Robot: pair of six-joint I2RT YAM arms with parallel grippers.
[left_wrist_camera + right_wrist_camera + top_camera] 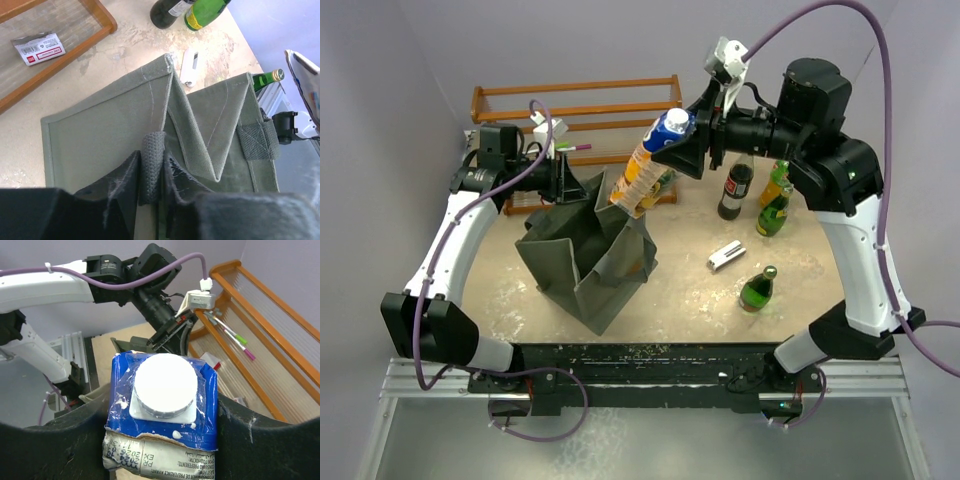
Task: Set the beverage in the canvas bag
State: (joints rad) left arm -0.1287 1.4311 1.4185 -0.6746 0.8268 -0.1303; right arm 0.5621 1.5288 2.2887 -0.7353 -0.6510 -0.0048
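The bag's side folds inward while my left gripper pinches the woven strap handle, so I need to grab the bag's rim [548,222] beside the handle and spread the bag's opening for the carton.
The beverage [645,168] is a carton with a blue top, a white cap and an orange body. It hangs tilted over the far right corner of the canvas bag [590,255], its lower end at the bag's rim. My right gripper [667,140] is shut on the carton's top. In the right wrist view the carton [165,390] fills the gap between the fingers of that gripper [162,440]. The grey-green bag stands open on the table. My left gripper [582,190] is at its far rim. In the left wrist view the woven strap handle [151,160] sits pinched between the fingers of that gripper [152,172].
A wooden rack [575,100] stands at the back with pens on it. A dark cola bottle [735,188] and two green bottles [775,205] stand right of the bag. Another green bottle [758,288] and a small white object [725,256] are nearer the front.
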